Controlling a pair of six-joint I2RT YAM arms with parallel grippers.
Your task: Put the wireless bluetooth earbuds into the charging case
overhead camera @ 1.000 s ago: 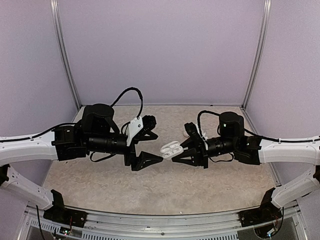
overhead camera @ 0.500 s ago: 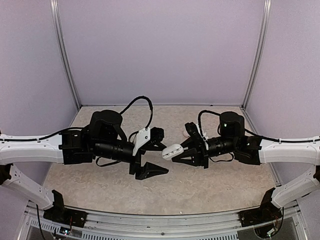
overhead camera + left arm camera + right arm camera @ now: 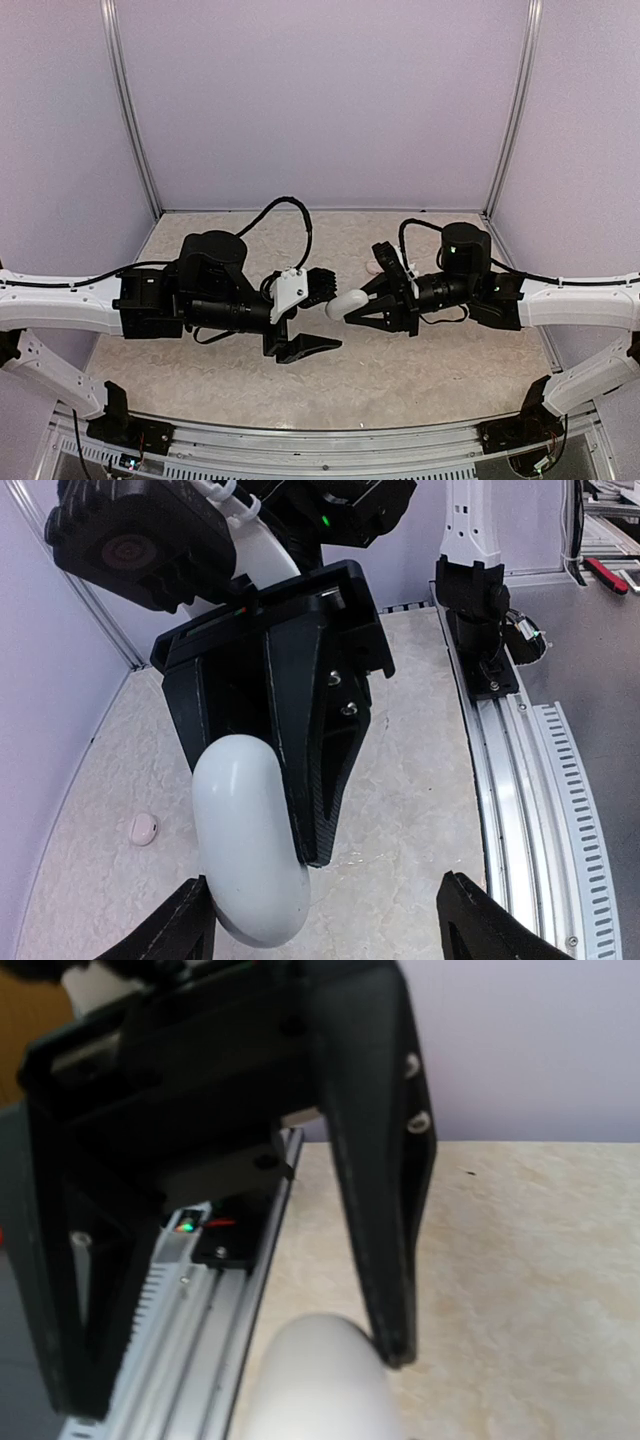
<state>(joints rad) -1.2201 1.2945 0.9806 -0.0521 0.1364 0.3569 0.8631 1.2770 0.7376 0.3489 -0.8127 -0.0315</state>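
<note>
Next, I release the white charging case with my right gripper on the table (image 3: 372, 284) just in front of the small pinkish case.
My right gripper (image 3: 352, 305) is shut on the white pebble-shaped charging case (image 3: 346, 303) and holds it above the table's middle. The case shows only its smooth outside. My left gripper (image 3: 322, 316) is wide open, facing it, with the case between its jaws. In the left wrist view the case (image 3: 245, 850) sits against my left fingertip (image 3: 185, 925), far from the other one (image 3: 480, 920). In the right wrist view the case (image 3: 320, 1385) fills the bottom and my own fingers do not show. One small pinkish case (image 3: 372, 267) lies on the table behind the right gripper, also in the left wrist view (image 3: 143, 829). The earbuds are hidden.
The beige mottled table (image 3: 420, 370) is closed in by lilac walls at the back and sides. A metal rail (image 3: 540, 780) runs along its near edge with the arm bases. Black cables loop over both wrists.
My left arm has moved right until its open jaws reach the case. The case showed two open cavities a second ago; now only its smooth shell shows. The right arm has barely moved.
</note>
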